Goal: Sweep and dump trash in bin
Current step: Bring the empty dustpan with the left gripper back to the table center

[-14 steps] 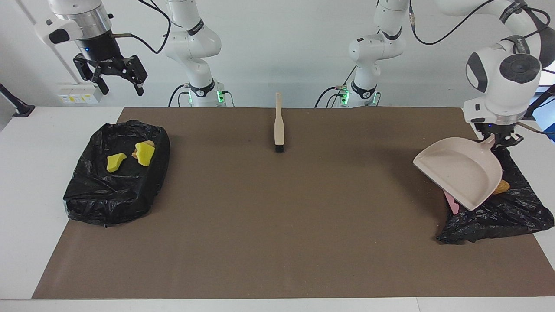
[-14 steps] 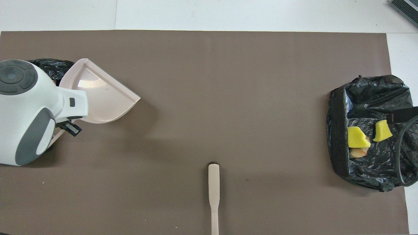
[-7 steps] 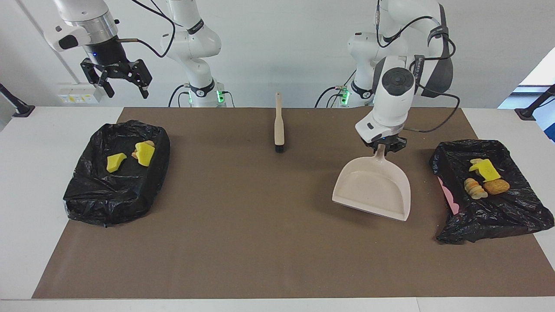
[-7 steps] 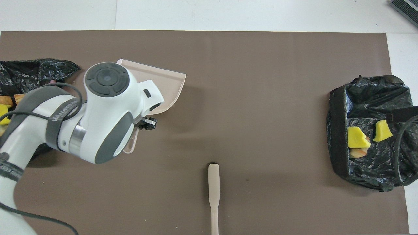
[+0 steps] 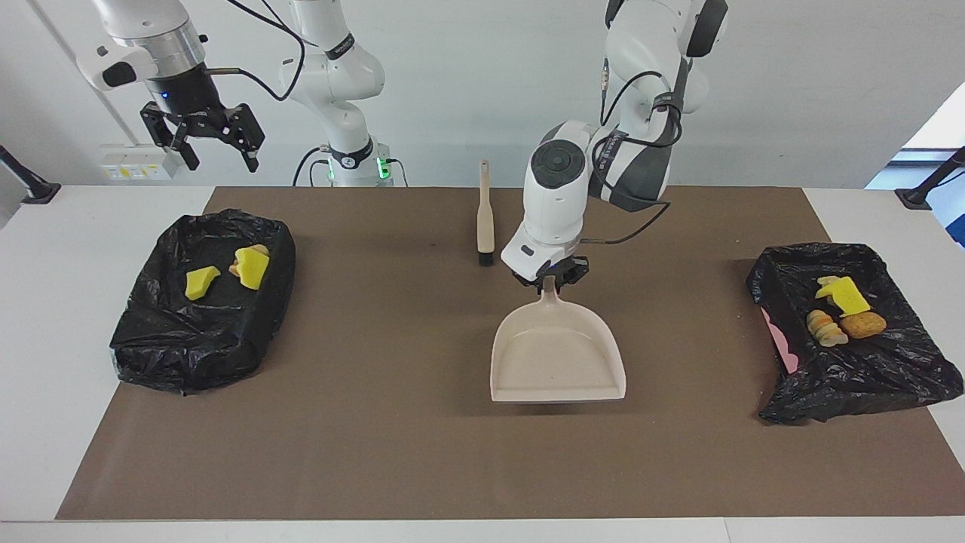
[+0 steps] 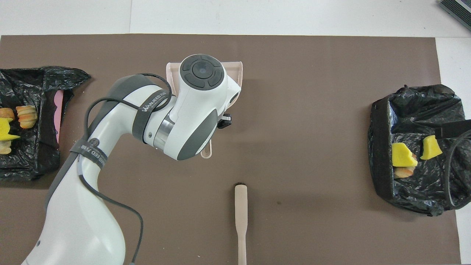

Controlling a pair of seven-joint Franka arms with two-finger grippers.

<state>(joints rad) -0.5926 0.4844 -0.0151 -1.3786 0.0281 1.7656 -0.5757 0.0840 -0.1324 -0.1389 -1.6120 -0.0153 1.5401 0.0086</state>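
Observation:
The robot's left gripper will release the beige dustpan, now held low over the mat's middle, on the brown mat, straight ahead of the brush's bristles (image 6: 242, 114).
My left gripper (image 5: 552, 280) is shut on the handle of the beige dustpan (image 5: 558, 358), which is empty and held low over the middle of the mat, its mouth pointing away from the robots. In the overhead view the arm hides most of the dustpan (image 6: 235, 70). Trash lies in two black-lined bins. The bin (image 5: 188, 354) at the right arm's end holds yellow sponge bits (image 5: 201, 283). The bin (image 5: 852, 385) at the left arm's end holds a yellow piece (image 5: 843, 294), a ridged beige lump (image 5: 825, 328) and an orange-brown piece (image 5: 863, 324). My right gripper (image 5: 202, 143) waits open, raised high near its bin.
A beige brush (image 5: 485, 219) lies on the brown mat (image 5: 377, 452) near the robots, bristles toward the dustpan; it also shows in the overhead view as the brush (image 6: 241, 213). A pink edge (image 6: 58, 110) shows at one bin's wall.
The left arm has carried the dustpan from over the bin at its end to the mat's middle and levelled it. That bin's trash now shows. The right gripper has barely shifted.

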